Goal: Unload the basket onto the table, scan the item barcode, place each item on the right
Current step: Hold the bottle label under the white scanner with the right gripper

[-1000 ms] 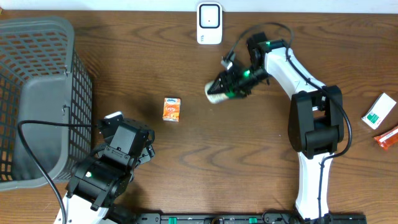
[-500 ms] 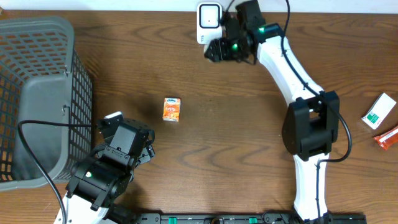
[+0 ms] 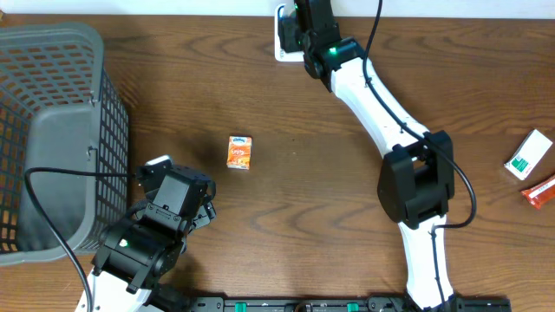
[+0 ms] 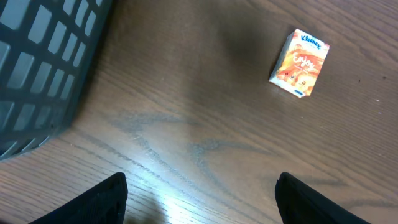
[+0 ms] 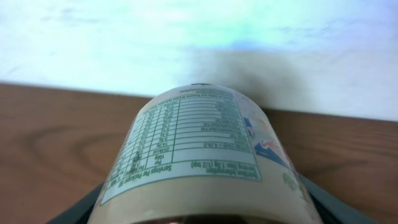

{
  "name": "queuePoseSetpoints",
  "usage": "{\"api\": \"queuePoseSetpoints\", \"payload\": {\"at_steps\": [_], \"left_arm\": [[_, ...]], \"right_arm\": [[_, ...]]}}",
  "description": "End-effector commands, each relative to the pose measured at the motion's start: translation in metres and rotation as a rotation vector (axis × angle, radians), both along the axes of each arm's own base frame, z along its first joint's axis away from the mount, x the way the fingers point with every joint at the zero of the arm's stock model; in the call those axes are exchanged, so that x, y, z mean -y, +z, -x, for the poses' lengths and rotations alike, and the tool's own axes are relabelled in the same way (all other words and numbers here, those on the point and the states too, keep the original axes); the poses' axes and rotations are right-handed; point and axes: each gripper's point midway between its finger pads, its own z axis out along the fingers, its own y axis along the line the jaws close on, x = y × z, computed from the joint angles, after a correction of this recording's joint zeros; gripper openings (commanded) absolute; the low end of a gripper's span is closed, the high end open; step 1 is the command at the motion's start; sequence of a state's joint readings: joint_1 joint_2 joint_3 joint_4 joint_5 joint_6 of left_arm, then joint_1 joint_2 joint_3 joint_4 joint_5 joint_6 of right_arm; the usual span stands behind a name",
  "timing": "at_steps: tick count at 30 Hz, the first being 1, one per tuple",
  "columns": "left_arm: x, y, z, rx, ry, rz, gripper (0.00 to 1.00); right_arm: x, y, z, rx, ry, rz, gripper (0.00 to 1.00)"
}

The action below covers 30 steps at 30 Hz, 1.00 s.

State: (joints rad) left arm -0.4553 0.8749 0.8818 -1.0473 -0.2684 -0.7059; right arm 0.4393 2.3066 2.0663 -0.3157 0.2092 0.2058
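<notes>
Next, I put the cream container, now at the table's far edge, down with my right gripper on the bare wood (image 3: 485, 156) next to the green-and-white box.
A cream cylindrical container (image 5: 202, 155) with a nutrition label fills the right wrist view, lying between the dark fingers (image 5: 78, 208) of my right gripper (image 5: 205, 211), which is shut on it. In the overhead view the right gripper (image 3: 308, 22) sits at the table's far edge, right against the white scanner (image 3: 283, 39), and the container is hidden under the arm there. Whether a barcode faces the scanner I cannot tell. My left gripper (image 3: 178, 192) (image 4: 199, 199) hovers open over bare wood near the front left, holding nothing.
A small orange Kleenex pack (image 3: 240, 152) (image 4: 300, 63) lies mid-table, ahead of the left gripper. A grey mesh basket (image 3: 52, 130) (image 4: 37, 62) stands at the left. A green-and-white box (image 3: 529, 156) and a red packet (image 3: 539, 191) lie at the right edge.
The right arm has swung from mid-table up to the far edge, carrying the container to the scanner. The left arm has not moved.
</notes>
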Motion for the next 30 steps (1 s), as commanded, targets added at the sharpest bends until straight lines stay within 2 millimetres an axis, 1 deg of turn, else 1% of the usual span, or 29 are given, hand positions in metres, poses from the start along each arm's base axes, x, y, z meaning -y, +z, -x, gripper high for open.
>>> {"api": "queuePoseSetpoints", "payload": {"at_steps": [1,4,6,11,18,24,27,30], "left_arm": [[-0.002,0.0,0.0,0.001,-0.001,-0.015,0.77],[-0.002,0.0,0.0,0.001,-0.001,-0.015,0.77],[-0.002,0.0,0.0,0.001,-0.001,-0.015,0.77],[-0.002,0.0,0.0,0.001,-0.001,-0.015,0.77],[-0.002,0.0,0.0,0.002,-0.001,-0.015,0.77],[-0.002,0.0,0.0,0.001,-0.001,-0.015,0.77],[-0.002,0.0,0.0,0.001,-0.001,-0.015,0.77],[-0.002,0.0,0.0,0.001,-0.001,-0.015,0.77]], "right_arm": [[0.013,-0.041,-0.013,-0.004,-0.108,0.06,0.43],[0.01,-0.061,-0.021,0.007,-0.112,0.057,0.46],[0.011,-0.065,-0.023,0.017,-0.126,0.063,0.46],[0.008,-0.05,-0.03,0.09,-0.144,0.064,0.48],[0.011,-0.04,-0.034,0.132,-0.173,0.059,0.49],[0.009,-0.024,-0.041,0.206,-0.165,0.049,0.51],[0.007,-0.021,-0.042,0.218,-0.164,0.041,0.53],[0.004,-0.023,-0.04,0.207,-0.158,0.046,0.54]]}}
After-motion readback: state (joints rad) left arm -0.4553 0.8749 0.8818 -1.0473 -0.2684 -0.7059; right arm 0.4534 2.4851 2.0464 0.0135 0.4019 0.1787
